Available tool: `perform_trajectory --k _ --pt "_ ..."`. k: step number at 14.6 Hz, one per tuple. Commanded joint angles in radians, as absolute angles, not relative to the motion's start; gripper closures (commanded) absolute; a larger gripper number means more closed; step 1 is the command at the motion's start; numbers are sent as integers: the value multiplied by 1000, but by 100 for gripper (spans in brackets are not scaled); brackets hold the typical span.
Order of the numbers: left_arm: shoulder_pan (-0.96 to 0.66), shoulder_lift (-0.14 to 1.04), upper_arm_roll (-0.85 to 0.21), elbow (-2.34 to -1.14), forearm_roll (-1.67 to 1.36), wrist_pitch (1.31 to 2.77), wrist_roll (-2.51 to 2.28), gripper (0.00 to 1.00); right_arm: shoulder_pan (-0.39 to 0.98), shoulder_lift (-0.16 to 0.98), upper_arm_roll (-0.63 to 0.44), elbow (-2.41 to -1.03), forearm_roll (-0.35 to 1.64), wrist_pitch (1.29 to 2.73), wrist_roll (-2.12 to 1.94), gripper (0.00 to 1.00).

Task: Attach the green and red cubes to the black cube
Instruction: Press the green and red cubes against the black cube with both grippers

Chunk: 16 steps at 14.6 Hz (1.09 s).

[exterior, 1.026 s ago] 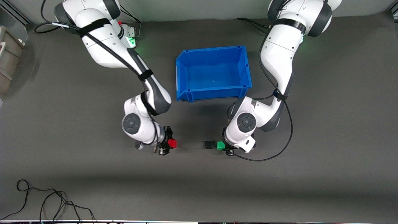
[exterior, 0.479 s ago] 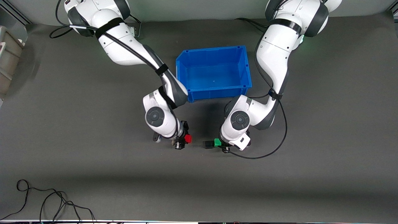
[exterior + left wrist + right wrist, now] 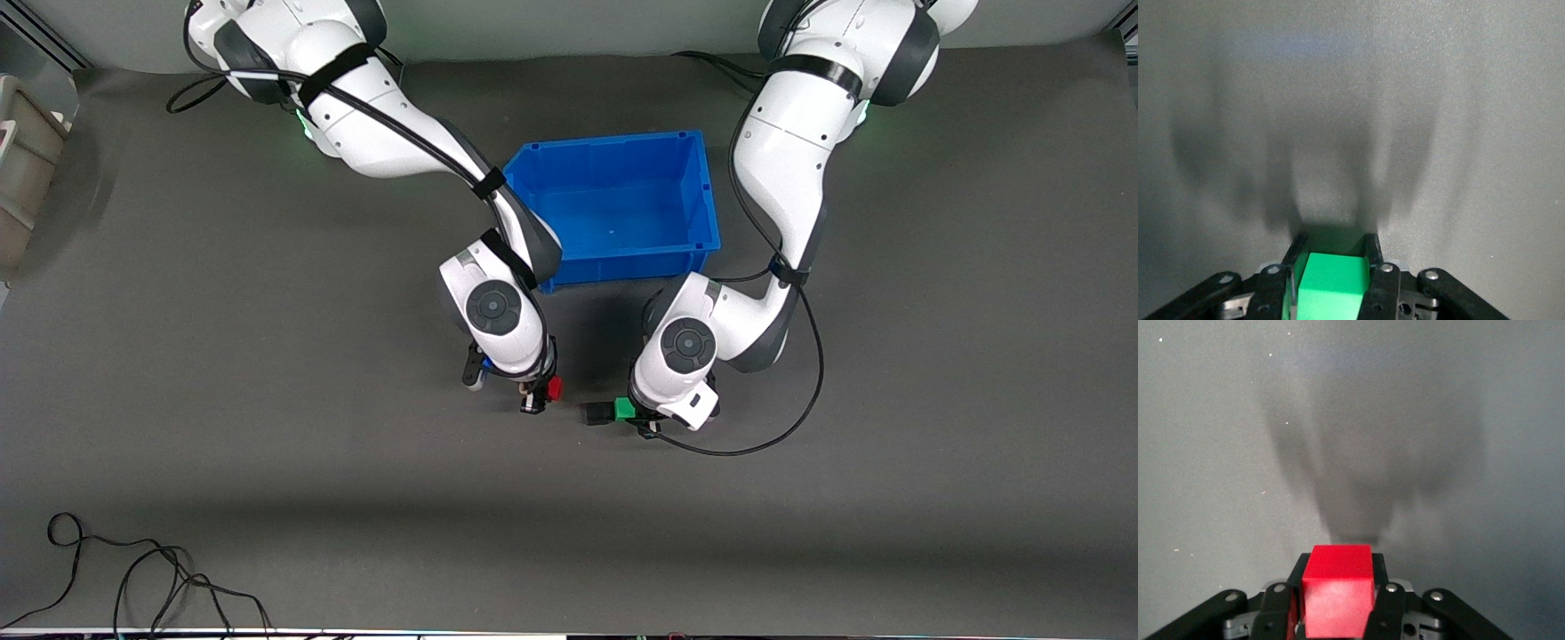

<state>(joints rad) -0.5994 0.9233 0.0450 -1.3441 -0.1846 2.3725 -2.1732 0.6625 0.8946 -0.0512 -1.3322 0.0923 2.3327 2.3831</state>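
Note:
The red cube will go against the black cube's free side [image 3: 577,416], opposite the green cube, and there my right gripper will let go of it.
The red cube [image 3: 555,388] sits between the fingers of my right gripper [image 3: 544,394], which is shut on it low over the table. The right wrist view shows this red cube [image 3: 1337,597] filling that gripper [image 3: 1340,563]. My left gripper [image 3: 633,415] is shut on the green cube [image 3: 625,408], which touches the black cube [image 3: 598,413] on its side toward the right arm's end. In the left wrist view the green cube [image 3: 1331,287] is clamped in the left gripper [image 3: 1335,241]. A small gap separates the red cube from the black cube.
A blue bin [image 3: 622,264] stands farther from the front camera than the cubes, between the two arms. A loose black cable [image 3: 133,578] lies near the table's front edge at the right arm's end. A beige box [image 3: 22,151] sits off that end.
My right arm has carried the red cube toward the left arm's end, closing most of the gap to the black cube. The left gripper with the green cube shifted only slightly.

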Motion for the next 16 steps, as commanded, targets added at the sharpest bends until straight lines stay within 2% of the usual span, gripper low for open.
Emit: perform_trajectory --k 1,4,8,16 --pt "-617 946 60 -1318 -167 2375 -2217 100 655 1018 -58 -1136 63 2321 2425 100" --pt "-617 948 60 -1304 -166 2373 -2230 100 655 1060 -58 -1056 66 2321 2428 100" --pt "-621 950 60 -1301 -166 2375 -2255 100 655 1072 -58 -1054 63 2381 2416 100" --pt "-634 957 60 -1289 -166 2398 -2276 100 667 1112 -58 -1054 60 2388 2404 100"
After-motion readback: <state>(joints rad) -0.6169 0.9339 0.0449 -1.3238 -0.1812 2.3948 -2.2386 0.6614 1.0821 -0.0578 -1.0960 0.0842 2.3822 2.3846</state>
